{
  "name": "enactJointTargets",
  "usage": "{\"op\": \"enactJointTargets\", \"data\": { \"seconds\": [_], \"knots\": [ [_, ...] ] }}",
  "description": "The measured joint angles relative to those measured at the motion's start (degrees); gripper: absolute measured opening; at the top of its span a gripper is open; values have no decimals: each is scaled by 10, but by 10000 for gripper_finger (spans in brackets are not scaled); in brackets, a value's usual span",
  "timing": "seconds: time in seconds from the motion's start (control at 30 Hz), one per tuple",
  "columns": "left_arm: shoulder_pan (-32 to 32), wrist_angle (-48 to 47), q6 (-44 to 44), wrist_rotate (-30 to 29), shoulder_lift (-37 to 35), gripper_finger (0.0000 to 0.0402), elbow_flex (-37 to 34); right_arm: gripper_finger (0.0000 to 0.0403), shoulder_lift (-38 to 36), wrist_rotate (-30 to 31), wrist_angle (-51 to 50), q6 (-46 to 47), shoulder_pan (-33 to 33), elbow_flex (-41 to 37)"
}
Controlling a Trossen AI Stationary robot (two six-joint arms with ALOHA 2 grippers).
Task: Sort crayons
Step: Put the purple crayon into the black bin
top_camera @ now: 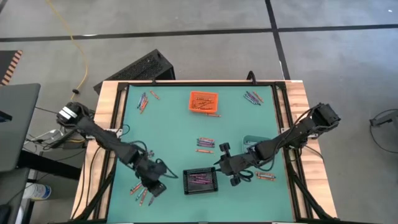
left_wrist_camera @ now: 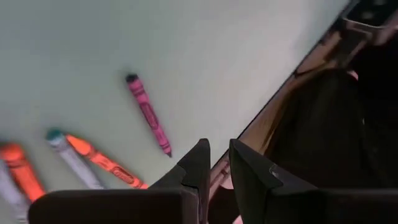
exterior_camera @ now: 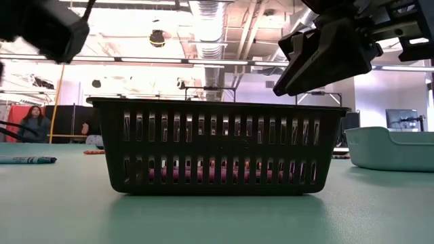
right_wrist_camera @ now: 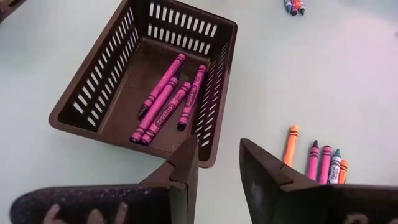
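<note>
Next, I close my left gripper on the body of the magenta crayon [top_camera: 151, 200] [left_wrist_camera: 148, 114], which is lying next to the orange crayon at the end of the near group.
Crayons lie in small groups on the green table [top_camera: 174, 134]. One group [top_camera: 140, 193] is at the near left, beside my left gripper [top_camera: 152, 184]. In the left wrist view a magenta crayon [left_wrist_camera: 149, 115] and orange ones [left_wrist_camera: 102, 163] lie just ahead of that gripper [left_wrist_camera: 219, 167]. Its fingers stand a narrow gap apart, and I see nothing between them. My right gripper [right_wrist_camera: 214, 158] hangs open above the table beside the black bin [right_wrist_camera: 205, 134], which holds several purple crayons [right_wrist_camera: 166, 98]. More crayons [right_wrist_camera: 316, 163] lie to its other side.
An orange bin [top_camera: 203, 101] with crayons stands at the far middle. A teal bin [exterior_camera: 393, 146] sits under my right arm. Other crayon groups lie at the far left [top_camera: 144, 99], the far right [top_camera: 253, 96], the middle [top_camera: 205, 144] and the near right [top_camera: 265, 177]. A person sits beyond the table [exterior_camera: 30, 122].
</note>
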Motion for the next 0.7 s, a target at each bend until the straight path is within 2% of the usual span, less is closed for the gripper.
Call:
{"op": "enactJointTargets", "data": {
  "seconds": [0.23, 0.47, 0.7],
  "knots": [
    [-46, 37, -82, -14, 34, 47, 0, 111, 0, 0, 0, 12, 1, 0],
    [-47, 44, -49, -100, 39, 47, 1, 111, 0, 0, 2, 12, 1, 0],
    [-39, 29, -63, -110, 39, 53, 1, 111, 0, 0, -1, 12, -2, 0]
  ]
}}
